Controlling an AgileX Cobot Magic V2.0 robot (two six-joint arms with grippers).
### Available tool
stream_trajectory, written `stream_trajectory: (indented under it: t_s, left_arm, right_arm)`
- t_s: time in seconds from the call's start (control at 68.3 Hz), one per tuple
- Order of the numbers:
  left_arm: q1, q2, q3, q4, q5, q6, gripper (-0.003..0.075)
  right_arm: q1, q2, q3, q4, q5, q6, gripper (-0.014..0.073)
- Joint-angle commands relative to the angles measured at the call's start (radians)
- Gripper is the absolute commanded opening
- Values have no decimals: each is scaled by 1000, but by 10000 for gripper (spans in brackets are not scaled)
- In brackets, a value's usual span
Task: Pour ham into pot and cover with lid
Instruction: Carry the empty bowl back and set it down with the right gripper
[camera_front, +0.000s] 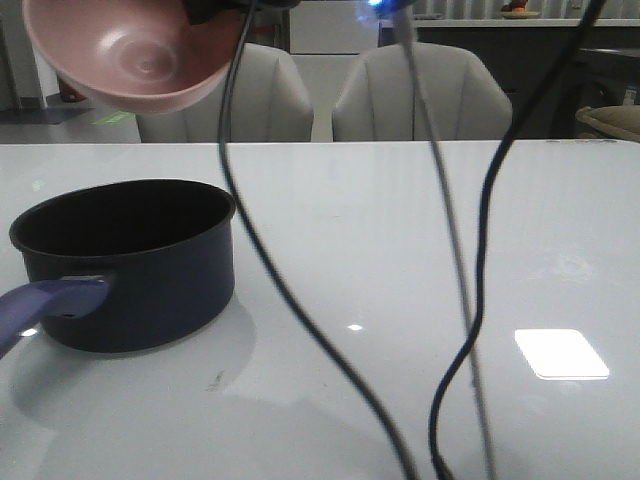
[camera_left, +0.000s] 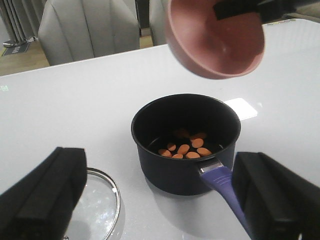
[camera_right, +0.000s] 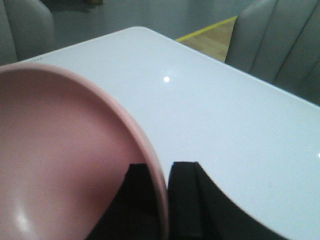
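I will open my right gripper and release the pink bowl on the bare white table (camera_front: 464, 308), close to the bright square reflection. The bowl still hangs high above the pot.
The dark navy pot (camera_front: 150, 290) stands at the front left of the table, its purple handle (camera_front: 45, 300) pointing toward me. Several orange-pink ham pieces (camera_left: 185, 148) lie on the pot's bottom (camera_left: 175, 172). High above the pot hangs the pink bowl (camera_front: 130, 55), tipped and with nothing showing inside. My right gripper (camera_right: 165, 182) is shut on the bowl's rim (camera_right: 150, 155). The glass lid (camera_left: 100, 205) with its silver rim lies flat on the table beside the pot, partly hidden by one finger. My left gripper (camera_left: 160, 200) is open and holds nothing, hovering on the handle side of the pot.
Black cables (camera_front: 300, 320) hang down across the middle of the front view. Two pale chairs (camera_front: 420, 95) stand behind the table's far edge. The white table (camera_front: 540, 230) stretches to the right of the pot.
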Motion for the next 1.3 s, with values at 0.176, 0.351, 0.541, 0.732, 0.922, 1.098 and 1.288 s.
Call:
stream_trajectory:
  t_s: [0.176, 0.351, 0.541, 0.732, 0.922, 1.098, 1.288]
  left_arm:
    - [-6, 13, -27, -13, -72, -3, 626]
    - [-6, 13, -27, -13, -72, -3, 626]
    - [-6, 13, -27, -13, -72, -3, 626]
    - [-6, 13, -27, -13, -72, -3, 626]
    - [-6, 13, -27, -13, -72, -3, 626]
    - [-6, 13, -27, -13, -72, -3, 626]
    - [-6, 13, -27, -13, -72, -3, 626]
  right_arm:
    - [-208, -140, -28, 6, 352, 8, 134]
    - [-382, -132, -16, 6, 537, 80, 134]
    - [-503, -88, -14, 6, 684, 113, 134]
    - [-531, -16, 5, 6, 723, 113, 134]
    - [-530, 65, 19, 6, 702, 113, 134]
    - [-530, 106, 20, -13, 698, 112, 197]
    - [-530, 106, 20, -34, 684, 112, 439]
